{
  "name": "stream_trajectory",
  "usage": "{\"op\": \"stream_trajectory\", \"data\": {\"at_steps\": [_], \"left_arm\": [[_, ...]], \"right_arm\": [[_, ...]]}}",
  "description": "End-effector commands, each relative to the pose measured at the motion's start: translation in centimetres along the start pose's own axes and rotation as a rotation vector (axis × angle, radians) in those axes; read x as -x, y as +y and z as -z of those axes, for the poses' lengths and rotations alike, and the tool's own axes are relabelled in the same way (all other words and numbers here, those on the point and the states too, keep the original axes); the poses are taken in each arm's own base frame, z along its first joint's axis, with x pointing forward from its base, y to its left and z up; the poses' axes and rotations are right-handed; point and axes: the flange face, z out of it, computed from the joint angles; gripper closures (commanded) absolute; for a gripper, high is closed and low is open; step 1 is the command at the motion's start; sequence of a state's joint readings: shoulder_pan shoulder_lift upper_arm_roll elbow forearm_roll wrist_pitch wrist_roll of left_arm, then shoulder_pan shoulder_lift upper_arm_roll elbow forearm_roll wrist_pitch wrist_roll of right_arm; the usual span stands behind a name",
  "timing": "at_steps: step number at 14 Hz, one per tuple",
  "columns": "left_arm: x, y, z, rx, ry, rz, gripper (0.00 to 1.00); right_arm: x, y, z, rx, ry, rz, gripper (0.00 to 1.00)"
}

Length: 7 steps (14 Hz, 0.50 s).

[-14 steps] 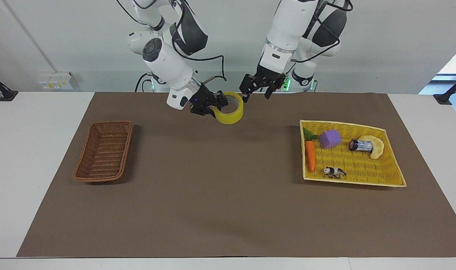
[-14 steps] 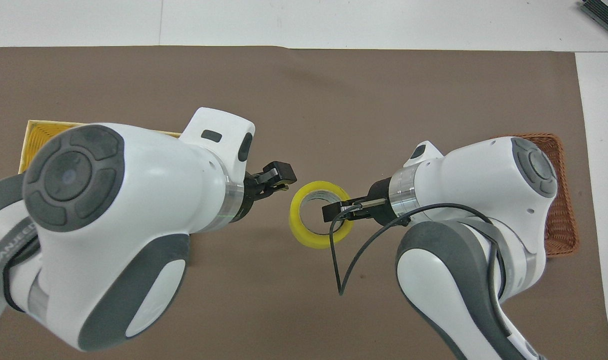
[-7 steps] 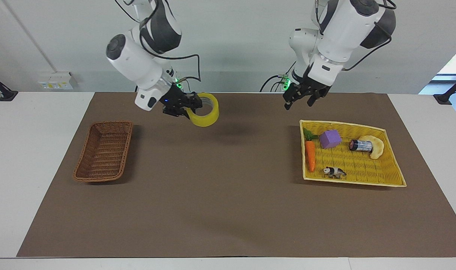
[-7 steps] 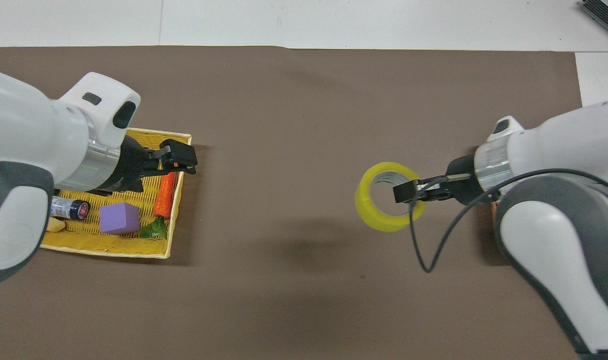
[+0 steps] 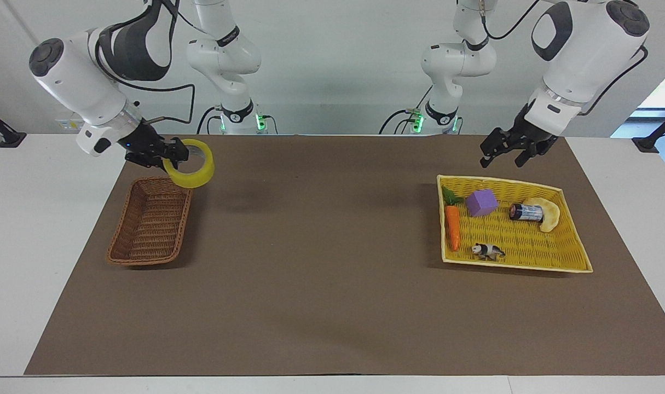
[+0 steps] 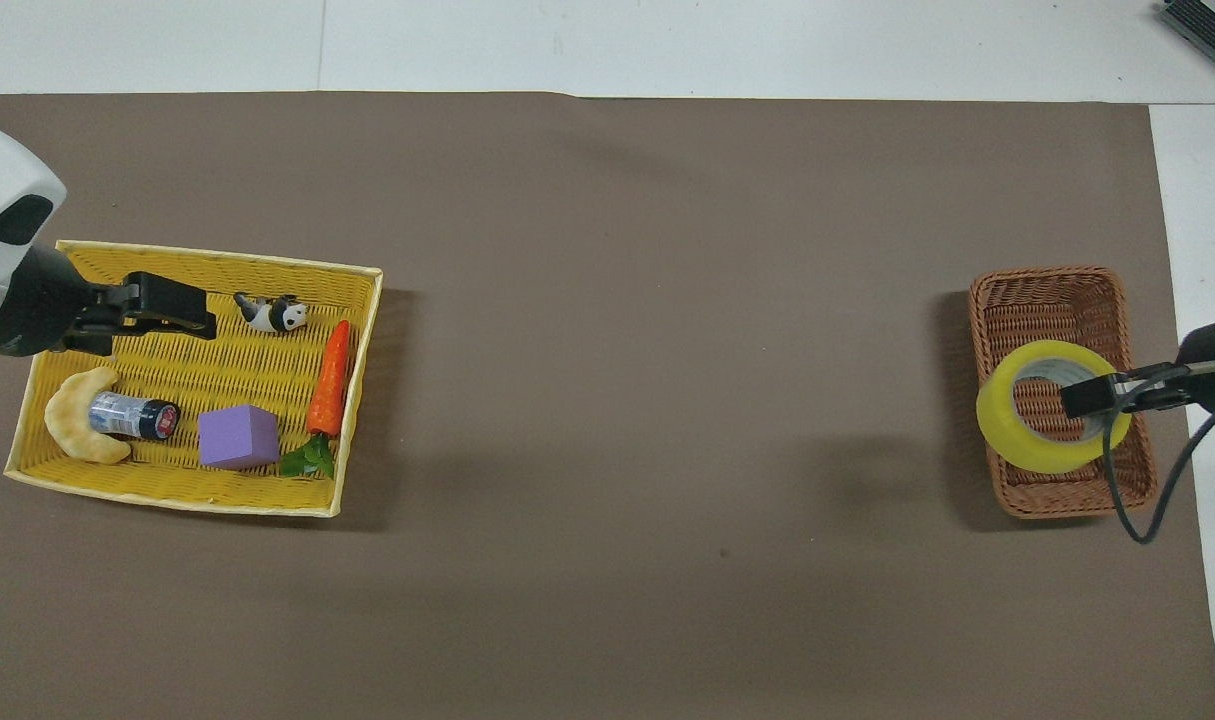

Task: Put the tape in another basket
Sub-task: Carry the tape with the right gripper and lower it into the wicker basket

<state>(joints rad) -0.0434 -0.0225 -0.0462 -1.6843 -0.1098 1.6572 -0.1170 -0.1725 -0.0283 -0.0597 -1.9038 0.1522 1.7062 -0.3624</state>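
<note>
Next, I release the yellow tape roll, now still held high above the table, from my right gripper near the middle of the brown wicker basket (image 6: pixel 1056 373).
My right gripper (image 5: pixel 174 155) is shut on the rim of the yellow tape roll (image 5: pixel 192 178) and holds it in the air over the middle of the brown wicker basket (image 5: pixel 151 224). In the overhead view the tape (image 6: pixel 1007 440) hangs over the basket (image 6: pixel 1047 275), with the right gripper (image 6: pixel 1087 395) reaching into the roll's hole. My left gripper (image 5: pixel 504 156) is open and empty in the air over the inside of the yellow tray (image 5: pixel 515 266); it also shows in the overhead view (image 6: pixel 172 308).
The yellow tray (image 6: pixel 197 500) at the left arm's end holds a carrot (image 5: pixel 452 227), a purple cube (image 5: pixel 481 202), a battery (image 5: pixel 525 212), a pale crescent-shaped item (image 5: pixel 550 214) and a toy panda (image 5: pixel 488 251). A brown mat (image 5: pixel 321 273) covers the table.
My right gripper has carried the tape from the table's middle to over the wicker basket. My left gripper has swung away toward its own end, over the yellow tray.
</note>
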Motion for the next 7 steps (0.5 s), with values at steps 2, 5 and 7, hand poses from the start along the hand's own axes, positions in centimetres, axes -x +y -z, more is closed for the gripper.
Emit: {"op": "stream_trajectory", "data": {"at_steps": [2, 5, 7], "left_arm": [[1.3, -1.3, 1.6, -0.106, -0.065, -0.143, 0.00], [1.0, -1.3, 3.4, -0.110, -0.096, -0.139, 0.00], [1.0, -1.4, 3.4, -0.105, -0.095, -0.139, 0.00]], "right_arm": [[0.0, 9.4, -3.8, 0.073, 0.026, 0.077, 1.00], [-1.9, 13.0, -6.6, 0.119, 0.076, 0.060, 1.00], [-3.6, 12.6, -6.2, 0.118, 0.108, 0.056, 1.00]]}}
